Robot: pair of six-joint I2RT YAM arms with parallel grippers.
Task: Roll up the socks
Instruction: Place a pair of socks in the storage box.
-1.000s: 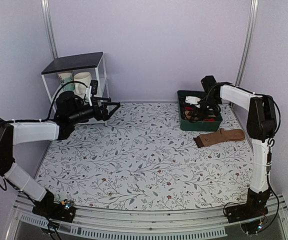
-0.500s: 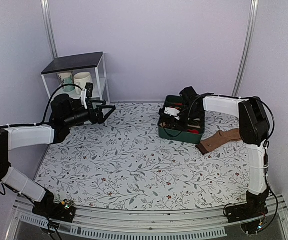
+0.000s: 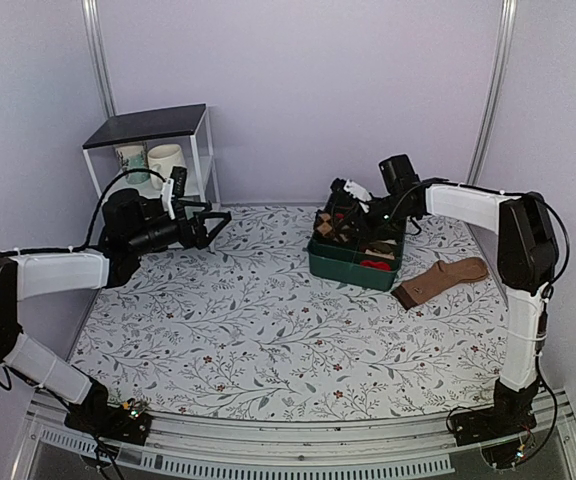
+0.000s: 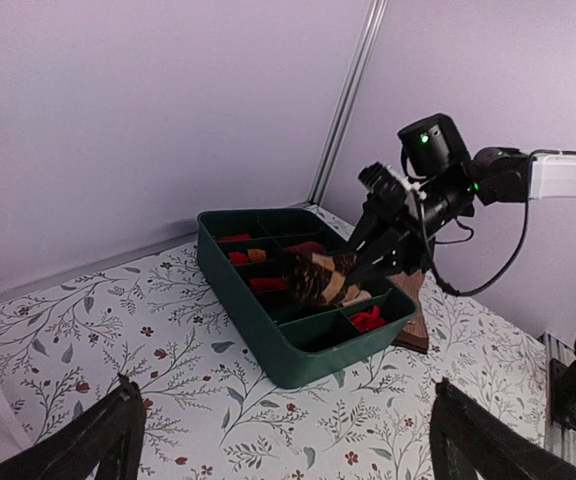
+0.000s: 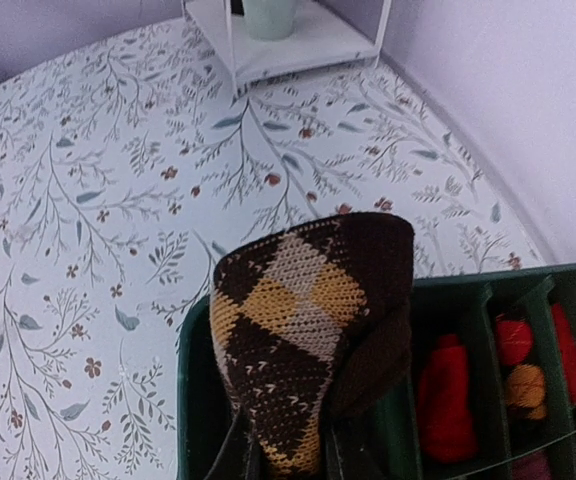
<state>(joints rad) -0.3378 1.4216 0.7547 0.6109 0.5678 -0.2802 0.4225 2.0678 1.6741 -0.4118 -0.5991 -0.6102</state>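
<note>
Next, my right gripper lets the socks go in the front corner compartment of the green tray point(image 3: 331, 250) point(image 5: 293, 380), over toward the side where the shelf is.
The socks point(image 5: 308, 310), dark brown with tan-orange argyle diamonds, hang in a bunch from my right gripper point(image 5: 283, 465), which is shut on them. They are held just above the left end of the green divided tray point(image 3: 343, 268). In the top view the right gripper point(image 3: 346, 208) sits over the tray with the socks point(image 3: 330, 226) below it. The left wrist view shows the socks point(image 4: 318, 280) over the tray point(image 4: 268, 335). My left gripper point(image 3: 218, 222) hovers open far to the left near the shelf, with nothing between its fingers point(image 4: 108, 440).
A plain tan sock point(image 3: 443, 278) with a dark cuff lies on the table right of the tray. Red bundles point(image 5: 443, 395) fill some tray compartments. A white wire shelf point(image 3: 153, 150) with mugs point(image 3: 165, 157) stands at the back left.
The tray has slid left from the back right corner towards the middle. The right gripper has risen, lifting the socks up out of the tray. The left arm has hardly moved.
</note>
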